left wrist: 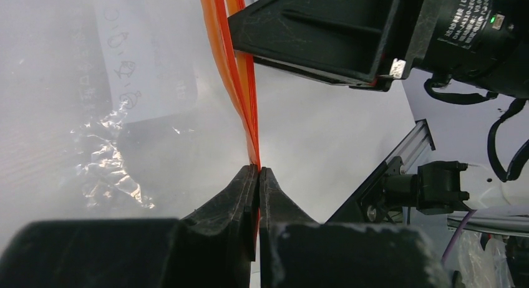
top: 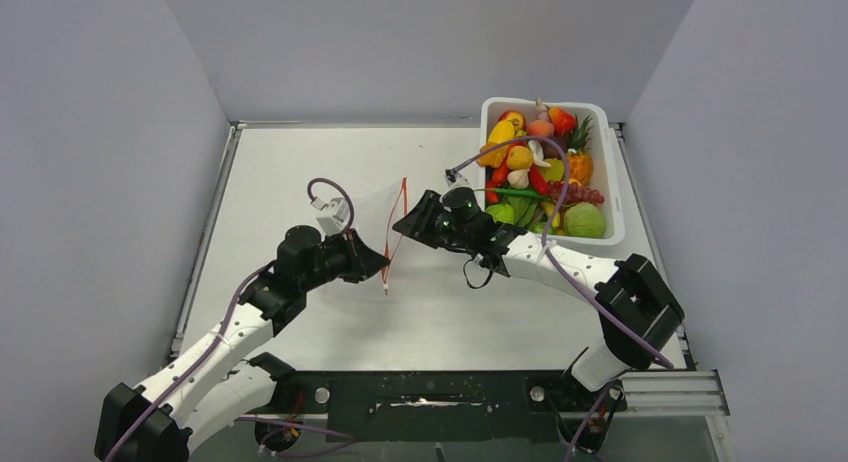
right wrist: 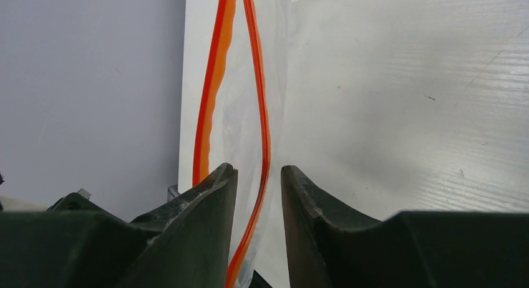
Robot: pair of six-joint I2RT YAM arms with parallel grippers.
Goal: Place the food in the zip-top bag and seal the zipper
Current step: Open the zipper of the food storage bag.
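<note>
My left gripper holds both zipper parts at the bag's near end; it should open, then take only the zipper part [top: 389, 223] opposite my right gripper to spread the bag's opening.
The zip-top bag [left wrist: 118, 157] is a clear crinkly pouch held edge-up over the table. Its red-orange zipper [top: 400, 207] runs away from the arms. My left gripper [left wrist: 258, 169] is shut on the zipper's near end [left wrist: 240, 82]. My right gripper [right wrist: 259, 171] stands open farther along the mouth. One zipper strand [right wrist: 266, 144] passes between its fingers and the other strand [right wrist: 209, 101] bows out to the left, so the mouth gapes. In the top view the right gripper [top: 403, 225] sits just right of the zipper. The food [top: 520, 162] lies piled in a tub.
A white rectangular tub [top: 612, 172] stands at the back right of the table, heaped with several toy fruits and vegetables. Grey walls close in the table on the left, right and back. The right arm [top: 560, 267] reaches across from the tub side.
</note>
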